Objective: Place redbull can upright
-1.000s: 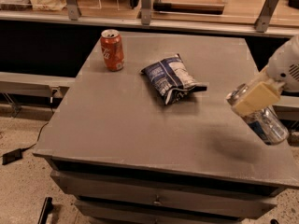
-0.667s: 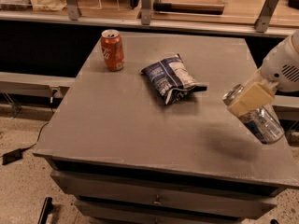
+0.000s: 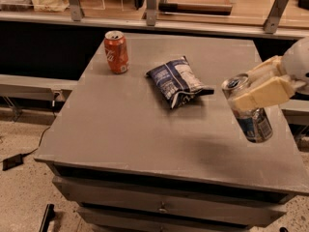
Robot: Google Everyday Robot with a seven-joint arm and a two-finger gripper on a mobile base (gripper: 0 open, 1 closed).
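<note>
I will release the redbull can on the grey table (image 3: 203, 123) just before the snack bag. The can is still held in the air over the table.
The redbull can (image 3: 251, 120) is a slim silver-and-blue can, held in the air over the right side of the grey table (image 3: 135, 129). It is tilted, with its silver top up and to the left and its base down to the right. My gripper (image 3: 258, 88) comes in from the right edge and is shut on the can's upper half with its pale fingers (image 3: 263, 95). The can's shadow lies on the tabletop below and to the left.
A red-orange cola can (image 3: 116, 51) stands upright at the table's far left. A dark blue and white snack bag (image 3: 177, 81) lies in the middle. A shelf with metal brackets runs behind the table. Drawers sit under the tabletop.
My gripper has moved left with the can and turned it, so the can stands nearer to upright than a second ago.
</note>
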